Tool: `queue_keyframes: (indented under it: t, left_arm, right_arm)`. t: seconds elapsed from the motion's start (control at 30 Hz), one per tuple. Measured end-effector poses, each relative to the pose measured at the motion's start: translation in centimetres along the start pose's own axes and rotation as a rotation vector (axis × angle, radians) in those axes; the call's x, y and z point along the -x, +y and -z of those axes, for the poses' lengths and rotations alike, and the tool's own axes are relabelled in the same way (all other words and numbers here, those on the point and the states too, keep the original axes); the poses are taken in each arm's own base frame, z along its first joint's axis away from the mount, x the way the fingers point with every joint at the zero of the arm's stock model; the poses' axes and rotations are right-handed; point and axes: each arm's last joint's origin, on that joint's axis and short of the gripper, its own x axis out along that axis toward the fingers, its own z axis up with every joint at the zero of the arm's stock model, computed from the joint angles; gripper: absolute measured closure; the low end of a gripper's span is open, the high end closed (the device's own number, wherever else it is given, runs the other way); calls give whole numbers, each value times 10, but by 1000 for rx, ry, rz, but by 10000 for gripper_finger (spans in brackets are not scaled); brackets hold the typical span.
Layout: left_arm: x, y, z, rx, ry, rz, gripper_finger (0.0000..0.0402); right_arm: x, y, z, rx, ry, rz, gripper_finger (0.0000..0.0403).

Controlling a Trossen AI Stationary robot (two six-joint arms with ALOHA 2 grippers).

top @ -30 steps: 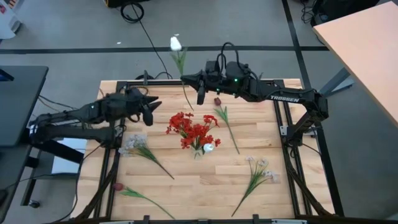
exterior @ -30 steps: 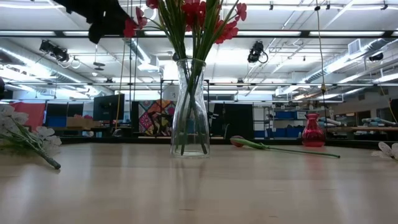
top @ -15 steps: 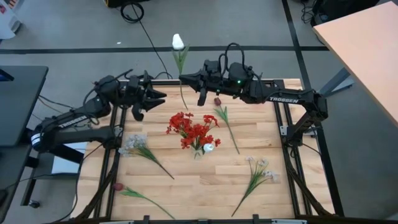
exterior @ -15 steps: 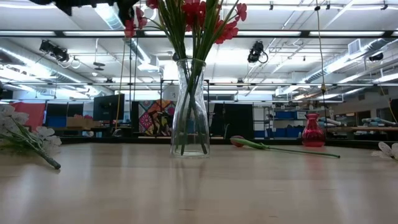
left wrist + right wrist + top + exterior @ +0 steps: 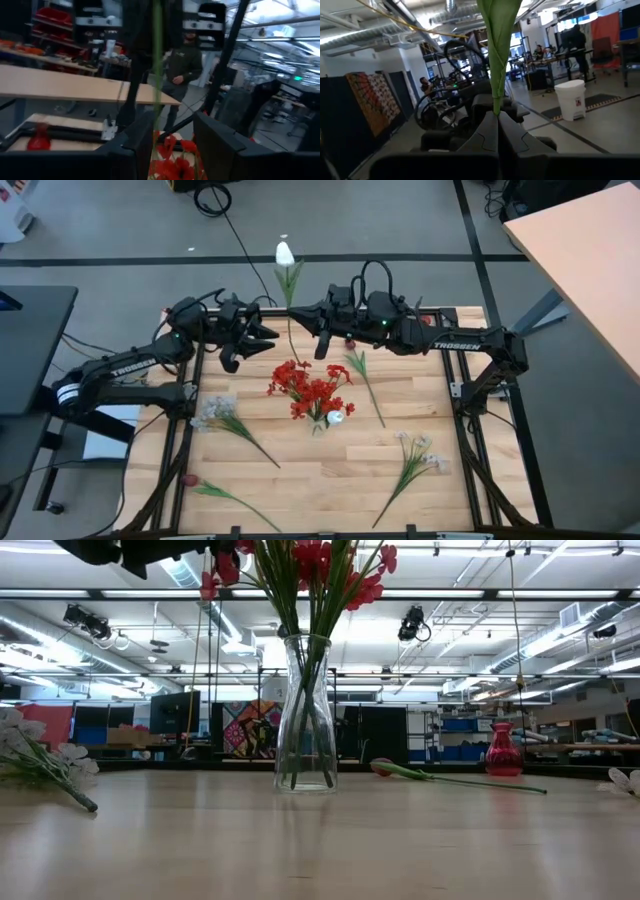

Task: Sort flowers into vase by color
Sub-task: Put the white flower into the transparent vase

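The stem of the white flower stands just ahead of the open fingers of my left gripper. Next, my left gripper moves in and pinches it close under my right gripper [image 5: 289, 322].
My right gripper [image 5: 300, 311], high over the table's far edge, is shut on a white-budded flower [image 5: 284, 252] whose bud points beyond that edge. My left gripper [image 5: 270, 335] is open and hovers just left of that stem. In the left wrist view the green stem [image 5: 157, 65] runs upright ahead of the gap between the two fingers [image 5: 141, 142]; I cannot tell if it touches them. A clear glass vase [image 5: 305, 715] stands mid-table with red blossoms [image 5: 310, 388]. A white bud [image 5: 336, 418] shows beside the red cluster. My right gripper pinches the white flower's green stem [image 5: 495, 102] between its two shut fingers, which lie level and come from the table's right side, across the stem. The flower is lifted clear of the table. Its leafy stem rises past the fingers to the bud.
A maroon tulip [image 5: 362, 375] lies right of the vase, another [image 5: 225, 495] near the near-left corner. Pale sprays lie left [image 5: 225, 418] and near-right [image 5: 414, 458] of the vase. A small red vase [image 5: 503, 750] stands toward the far right. A person [image 5: 187, 65] stands beyond the table.
My left gripper has risen and swung from the table's left side toward the far edge and rightward, ending beside the stem held by my right gripper. My right gripper and the white flower have stayed nearly in place.
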Motion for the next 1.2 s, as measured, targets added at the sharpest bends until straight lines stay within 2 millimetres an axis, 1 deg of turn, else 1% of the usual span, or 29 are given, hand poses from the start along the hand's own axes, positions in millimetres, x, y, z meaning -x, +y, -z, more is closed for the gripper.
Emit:
queue_keyframes:
  t: [0.2, 0.47, 0.77, 0.9, 0.97, 1.03, 1.2]
  left_arm:
    - [-10, 11, 7, 40, 14, 58, 255]
    - [-12, 9, 7, 54, 23, 97, 255]
    - [-12, 9, 7, 28, 17, 89, 258]
    - [-11, 10, 7, -7, 11, 74, 265]
    - [-11, 11, 7, -29, 3, 49, 277]
    - [-11, 11, 7, -64, -6, 22, 298]
    - [-11, 14, 9, -92, 2, -36, 383]
  right_arm:
    - [-5, -1, 8, -1, 9, 12, 401]
    - [-11, 2, 20, -2, 29, 24, 400]
    - [-18, -1, 34, 8, 53, 53, 400]
    - [-20, -5, 35, 10, 51, 23, 400]
    - [-21, -6, 36, 9, 56, 4, 400]
    - [-21, -6, 36, 12, 59, -7, 400]
    - [-20, -6, 35, 38, 64, -16, 400]
